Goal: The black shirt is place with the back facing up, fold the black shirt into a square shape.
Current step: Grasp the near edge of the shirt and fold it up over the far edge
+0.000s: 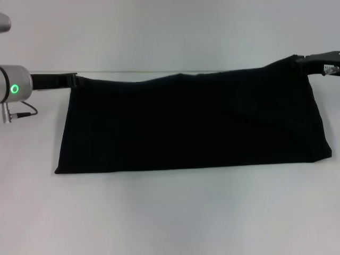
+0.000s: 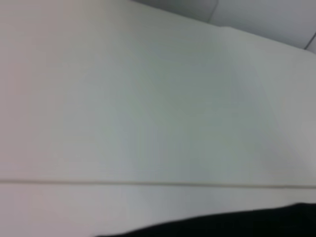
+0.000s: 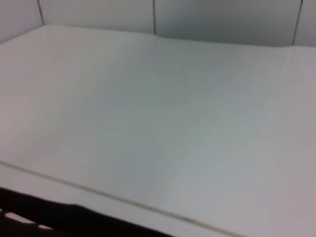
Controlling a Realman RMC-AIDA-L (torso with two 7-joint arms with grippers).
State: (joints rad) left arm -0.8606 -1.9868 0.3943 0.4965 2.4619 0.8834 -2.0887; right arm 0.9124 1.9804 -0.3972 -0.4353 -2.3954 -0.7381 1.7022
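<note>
Next, the left gripper releases the black shirt's corner on the table (image 1: 71, 83) just short of the thin seam.
The black shirt (image 1: 191, 125) is stretched wide across the white table (image 1: 170, 212). Its far edge is lifted and pulled taut between my two grippers, and its near edge lies on the table. My left gripper (image 1: 73, 81) holds the far left corner. My right gripper (image 1: 304, 61) holds the far right corner a little higher. The far edge sags slightly in the middle. No lettering shows in the head view. A strip of the shirt shows in the left wrist view (image 2: 247, 223) and in the right wrist view (image 3: 59, 217), where small white marks show on it.
The left arm's silver wrist with a green light (image 1: 15, 88) reaches in from the left edge. A thin seam (image 2: 148, 183) runs across the table beyond the shirt. A tiled wall (image 3: 222, 19) stands behind the table.
</note>
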